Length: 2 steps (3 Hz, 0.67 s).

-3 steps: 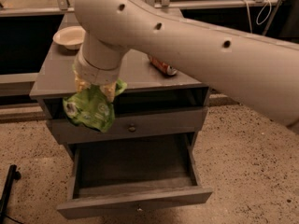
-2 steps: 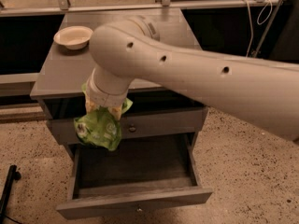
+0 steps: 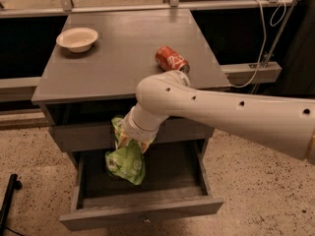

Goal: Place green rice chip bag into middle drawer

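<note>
Next, I let go of the green rice chip bag on the middle drawer's grey bottom, near its centre [image 3: 159, 171].
The green rice chip bag [image 3: 126, 160] hangs crumpled from my gripper [image 3: 129, 142], which is shut on its top. The bag dangles over the left half of the open middle drawer [image 3: 162, 173], and I cannot tell whether its lower end touches the plain grey floor. The drawer's flat front panel [image 3: 142, 213] is pulled out towards the camera. My white arm [image 3: 221, 112] reaches in from the right, and its wrist hides most of the fingers.
A closed grey drawer front [image 3: 83, 135] sits just above and behind the bag. On the cabinet top [image 3: 123, 48] are a cream bowl [image 3: 77, 38] at the back left and a red soda can [image 3: 172, 59] lying on its side. A black stand [image 3: 9, 198] is on the speckled floor at left.
My arm has dropped and swung right, carrying the bag from in front of the upper drawer front down over the open drawer. The can and tabletop are now uncovered.
</note>
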Each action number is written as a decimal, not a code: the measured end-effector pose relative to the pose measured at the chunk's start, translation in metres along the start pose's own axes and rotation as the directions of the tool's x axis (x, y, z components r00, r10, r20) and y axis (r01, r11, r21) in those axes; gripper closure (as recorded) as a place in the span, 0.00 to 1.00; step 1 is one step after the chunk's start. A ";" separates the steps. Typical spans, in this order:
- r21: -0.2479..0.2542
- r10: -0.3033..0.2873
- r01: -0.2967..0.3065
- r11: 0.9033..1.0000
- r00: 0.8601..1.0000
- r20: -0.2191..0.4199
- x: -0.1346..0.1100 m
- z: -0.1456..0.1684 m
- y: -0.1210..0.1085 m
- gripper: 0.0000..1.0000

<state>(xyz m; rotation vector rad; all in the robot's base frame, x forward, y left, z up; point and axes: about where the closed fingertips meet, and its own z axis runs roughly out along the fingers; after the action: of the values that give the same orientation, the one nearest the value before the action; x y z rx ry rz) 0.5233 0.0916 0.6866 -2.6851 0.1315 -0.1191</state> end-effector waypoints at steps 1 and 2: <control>0.022 0.115 -0.117 0.993 0.991 0.075 -0.011 0.032 0.059 1.00; 0.023 0.126 -0.129 0.991 0.988 0.083 -0.012 0.036 0.065 1.00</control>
<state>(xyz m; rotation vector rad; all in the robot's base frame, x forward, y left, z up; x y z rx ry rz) 0.5105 0.0504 0.6254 -2.6404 0.2734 0.0284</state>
